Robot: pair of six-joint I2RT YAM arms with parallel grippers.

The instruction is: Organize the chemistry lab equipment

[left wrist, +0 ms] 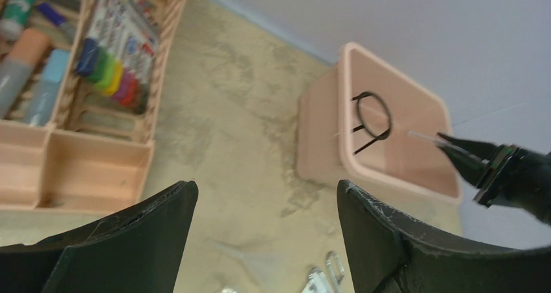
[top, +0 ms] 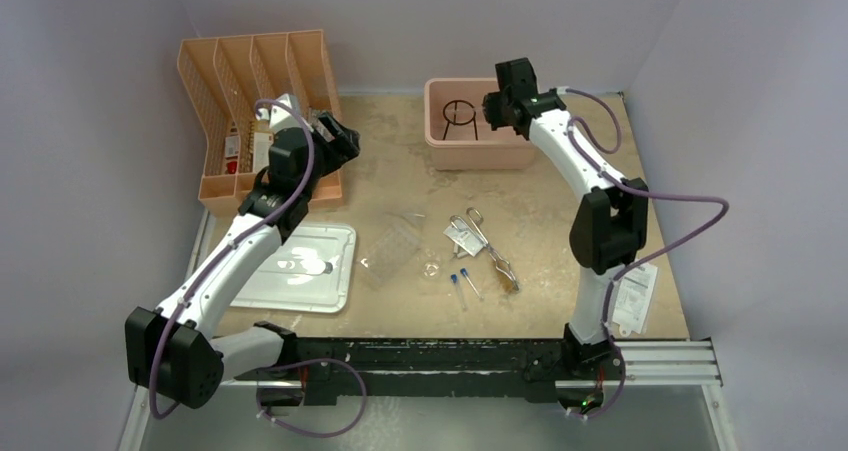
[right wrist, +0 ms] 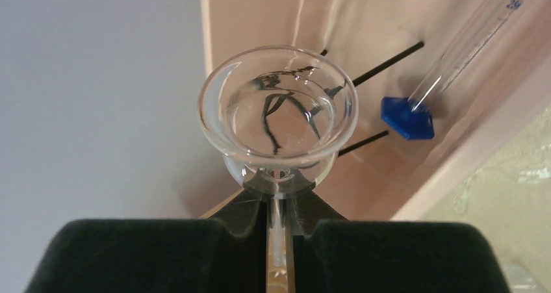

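Note:
The robot's right gripper needs to set the clear glass funnel, which is held over the bin now, down in the pink bin (top: pixel 497 132) (right wrist: pixel 445 18) beside the blue-based clear cylinder.
My right gripper (right wrist: pixel 279 192) is shut on the stem of a clear glass funnel (right wrist: pixel 278 111) and holds it over the pink bin (top: pixel 438 141). In the bin stands the black wire ring tripod (top: pixel 460 113), and the blue-based clear cylinder (right wrist: pixel 407 117) lies on its side. My left gripper (left wrist: pixel 266 195) is open and empty, above the table beside the orange organizer (top: pixel 250 111). On the table lie the metal tongs (top: pixel 478 226), the test-tube brush (top: pixel 503 271), two blue-capped vials (top: pixel 458 286), the clear plastic tray (top: pixel 392 246) and the tiny glass dish (top: pixel 432 268).
A flat white lid (top: pixel 300 266) lies at the front left. The orange organizer holds markers and tubes (left wrist: pixel 107 72). A small white packet (top: pixel 460 237) lies by the tongs. A paper label (top: pixel 632 296) lies at the right edge. Walls close in the back and sides.

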